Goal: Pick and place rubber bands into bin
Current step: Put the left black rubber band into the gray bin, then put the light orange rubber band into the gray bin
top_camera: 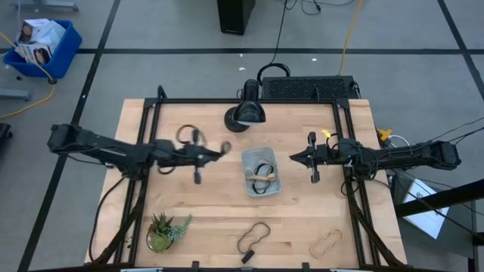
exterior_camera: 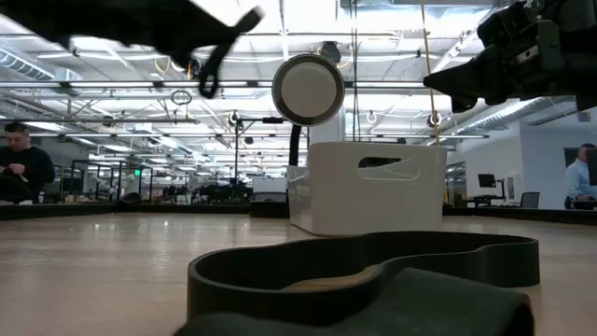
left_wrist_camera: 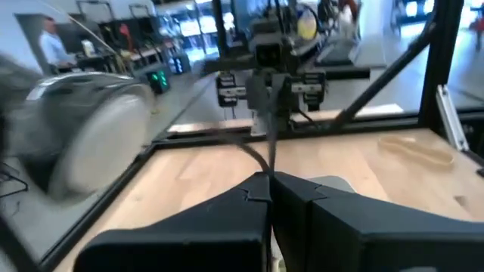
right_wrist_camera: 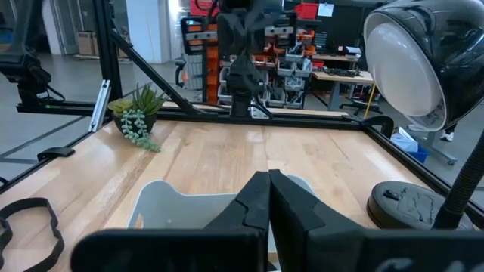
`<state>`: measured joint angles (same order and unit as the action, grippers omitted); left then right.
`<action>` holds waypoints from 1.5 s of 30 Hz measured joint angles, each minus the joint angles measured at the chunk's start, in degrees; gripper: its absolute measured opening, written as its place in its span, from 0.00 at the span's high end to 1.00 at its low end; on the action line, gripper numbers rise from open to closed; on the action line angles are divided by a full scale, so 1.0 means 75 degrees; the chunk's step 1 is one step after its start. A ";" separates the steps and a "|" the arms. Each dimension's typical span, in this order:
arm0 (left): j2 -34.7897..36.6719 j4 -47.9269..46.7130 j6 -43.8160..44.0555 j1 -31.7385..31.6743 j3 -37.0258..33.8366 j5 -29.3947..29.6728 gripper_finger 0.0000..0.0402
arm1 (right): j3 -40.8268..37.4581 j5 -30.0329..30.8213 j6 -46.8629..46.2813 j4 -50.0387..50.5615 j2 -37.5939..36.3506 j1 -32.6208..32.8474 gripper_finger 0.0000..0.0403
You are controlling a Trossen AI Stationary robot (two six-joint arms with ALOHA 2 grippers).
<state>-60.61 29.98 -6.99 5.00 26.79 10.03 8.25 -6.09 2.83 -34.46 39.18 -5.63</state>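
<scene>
I should let go of the thin black rubber band, now raised just beside the bin, with my left gripper, across the tan rubber band in the gray bin (top_camera: 260, 177).
The gray bin (top_camera: 261, 172) stands mid-table with a black and a tan rubber band (top_camera: 261, 175) lying in it. My left gripper (top_camera: 224, 151) hovers just left of the bin, raised above the table (exterior_camera: 252, 19), and is shut on a thin black rubber band (left_wrist_camera: 253, 151). My right gripper (top_camera: 293, 157) hovers just right of the bin, shut and empty (right_wrist_camera: 266, 181). A black rubber band (top_camera: 253, 237) and a tan one (top_camera: 327, 243) lie flat on the table near its front edge. My left gripper pinches a thin black strand (left_wrist_camera: 265, 168) of the rubber band between its two shut fingertips. The strand runs forward from the tips and curves aside, clear of the table. Which part of the loop it has cannot be told.
A black desk lamp (top_camera: 246, 113) stands behind the bin. A small potted plant (top_camera: 162, 230) sits at the front left corner. A black frame (top_camera: 151, 106) rims the table. People show in the room beyond (exterior_camera: 23, 159).
</scene>
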 joint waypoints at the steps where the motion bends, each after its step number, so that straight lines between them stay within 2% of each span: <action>1: -0.0410 -0.0009 -0.0033 -0.0078 0.0285 -0.0124 0.99 | 0.0000 0.0000 0.0000 0.0000 0.0000 0.0000 1.00; 12: -0.4200 -0.0256 -0.0093 -0.0781 0.3149 -0.1930 0.99 | -0.0003 0.0000 0.0000 0.0064 0.0000 0.0000 1.00; 20: -0.5967 -0.1086 -0.0066 -0.1027 0.4300 -0.2124 0.96 | -0.0003 0.0000 0.0000 0.0074 0.0000 0.0000 1.00; 24: -0.6343 -0.1338 -0.0145 -0.1021 0.4665 -0.2189 0.97 | -0.0003 -0.0003 0.0000 0.0093 0.0000 0.0000 1.00; 28: -0.6412 -0.1599 -0.0087 -0.1021 0.4840 -0.2860 0.95 | -0.0003 -0.0003 0.0000 0.0128 0.0000 0.0000 1.00; 33: -0.6409 -0.1647 -0.0058 -0.1021 0.4840 -0.3419 0.78 | -0.0003 -0.0003 0.0000 0.0171 0.0000 -0.0003 1.00; 40: -0.6409 -0.1871 -0.0059 -0.1015 0.4840 -0.3002 0.49 | -0.0003 -0.0003 -0.0020 0.0175 0.0000 -0.0002 1.00; 43: -0.6191 -0.2141 -0.0320 -0.1015 0.4826 -0.2874 0.41 | -0.0003 -0.0003 -0.0023 0.0175 -0.0001 -0.0001 1.00; 45: -0.5853 -0.2339 -0.0567 -0.0980 0.4828 -0.2856 0.39 | -0.0003 -0.0014 -0.0023 0.0180 0.0000 -0.0003 1.00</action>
<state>-104.51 12.44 -11.24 -2.35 63.00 -11.39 8.23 -6.19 2.65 -33.10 39.18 -5.65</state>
